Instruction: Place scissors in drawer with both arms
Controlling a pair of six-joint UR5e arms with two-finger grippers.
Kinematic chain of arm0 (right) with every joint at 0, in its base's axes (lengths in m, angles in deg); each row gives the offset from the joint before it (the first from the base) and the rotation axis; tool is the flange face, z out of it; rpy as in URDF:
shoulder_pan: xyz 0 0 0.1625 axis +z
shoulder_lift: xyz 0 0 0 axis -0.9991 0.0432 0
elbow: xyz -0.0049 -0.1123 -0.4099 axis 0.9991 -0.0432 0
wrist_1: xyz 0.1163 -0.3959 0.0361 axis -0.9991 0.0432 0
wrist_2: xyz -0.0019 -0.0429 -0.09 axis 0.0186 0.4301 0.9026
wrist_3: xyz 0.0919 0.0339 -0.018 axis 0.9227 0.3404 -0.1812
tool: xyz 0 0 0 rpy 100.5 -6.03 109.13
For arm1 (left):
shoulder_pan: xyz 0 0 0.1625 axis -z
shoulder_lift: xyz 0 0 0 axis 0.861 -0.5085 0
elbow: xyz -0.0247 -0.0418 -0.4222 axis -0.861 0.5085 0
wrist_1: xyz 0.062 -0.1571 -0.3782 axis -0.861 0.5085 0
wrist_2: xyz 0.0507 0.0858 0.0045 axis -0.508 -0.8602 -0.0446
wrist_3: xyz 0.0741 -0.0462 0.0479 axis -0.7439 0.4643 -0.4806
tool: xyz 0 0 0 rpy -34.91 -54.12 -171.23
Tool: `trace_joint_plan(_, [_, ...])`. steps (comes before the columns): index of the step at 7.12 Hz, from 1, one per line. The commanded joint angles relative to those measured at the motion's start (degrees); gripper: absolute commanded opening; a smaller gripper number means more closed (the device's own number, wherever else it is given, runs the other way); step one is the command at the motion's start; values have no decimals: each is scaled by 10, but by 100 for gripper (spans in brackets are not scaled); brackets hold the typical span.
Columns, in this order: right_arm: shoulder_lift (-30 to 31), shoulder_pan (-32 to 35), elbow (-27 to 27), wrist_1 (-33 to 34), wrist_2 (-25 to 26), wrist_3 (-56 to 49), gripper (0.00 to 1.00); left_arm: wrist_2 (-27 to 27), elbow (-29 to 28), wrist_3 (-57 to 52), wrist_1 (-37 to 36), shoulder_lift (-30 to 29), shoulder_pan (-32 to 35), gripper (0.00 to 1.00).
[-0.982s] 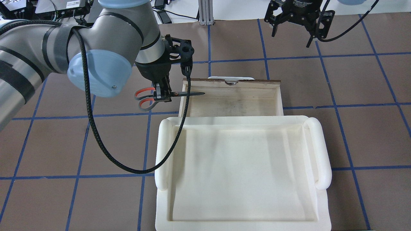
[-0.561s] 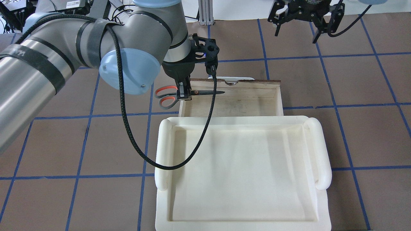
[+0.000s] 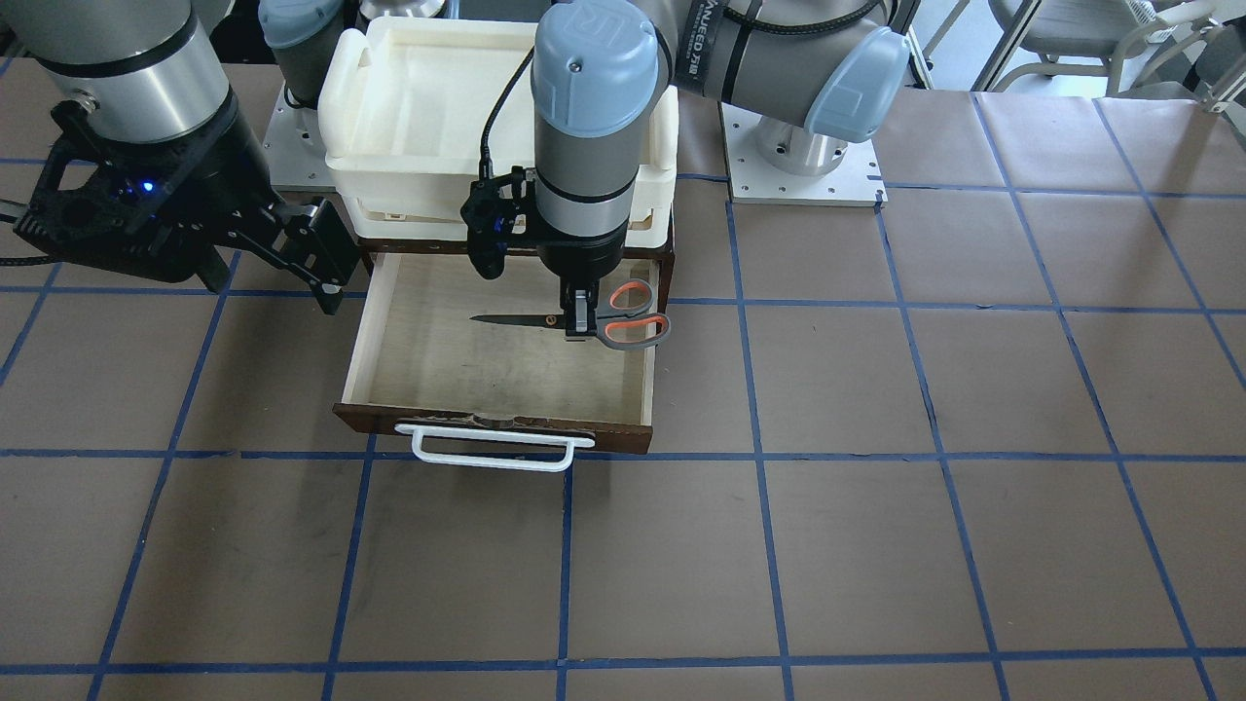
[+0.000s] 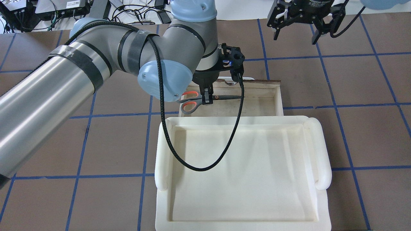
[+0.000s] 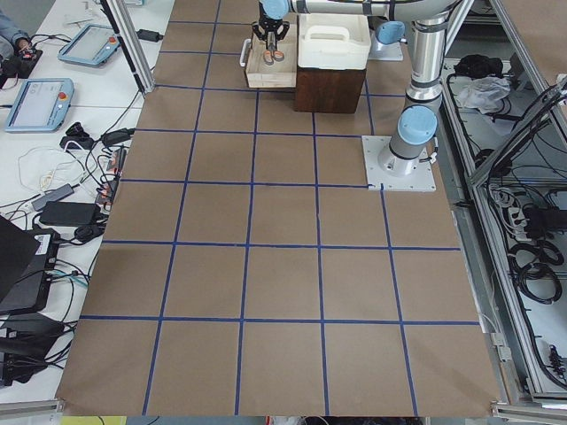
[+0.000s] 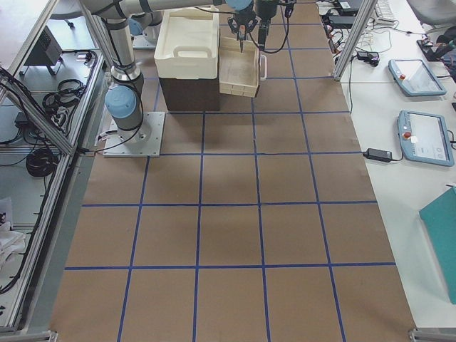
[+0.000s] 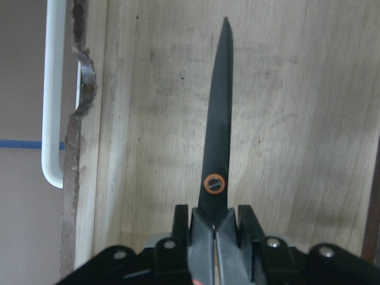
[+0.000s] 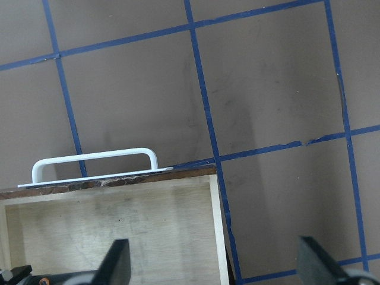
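Next, I let go of the scissors with my left gripper on the middle of the pale plywood bottom (image 3: 533, 341) (image 7: 247, 145) inside the open drawer.
My left gripper (image 4: 207, 99) is shut on the scissors (image 4: 190, 101) near the pivot and holds them level above the open drawer (image 4: 278, 96). The dark blades (image 7: 217, 136) point across the pale plywood floor. The grey, orange-lined loops (image 3: 628, 316) overhang the drawer's side wall on my left. The white bar handle (image 3: 492, 454) is on the dark brown front. My right gripper (image 4: 295, 36) is open and empty, hovering beyond the drawer's front right corner; its wrist view shows the handle (image 8: 95, 158) below.
A cream-white foam tray (image 4: 163, 150) sits on top of the dark brown cabinet (image 5: 330, 88), right behind the open drawer. A black cable (image 4: 179, 157) from my left wrist hangs over the tray. Brown table with blue tape grid lies all around.
My left arm has carried the scissors to the right, from beside the drawer's left wall to over its inside. My right gripper has shifted slightly and stays open.
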Motion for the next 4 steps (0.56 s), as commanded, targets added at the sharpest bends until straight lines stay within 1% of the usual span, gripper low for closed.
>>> trace_joint_plan(1, [0, -1, 1, 2, 1, -13, 100, 0, 0, 4, -19, -16, 16, 0])
trace_joint_plan(4, [0, -1, 1, -1, -2, -15, 100, 0, 0, 4, -28, -29, 22, 0])
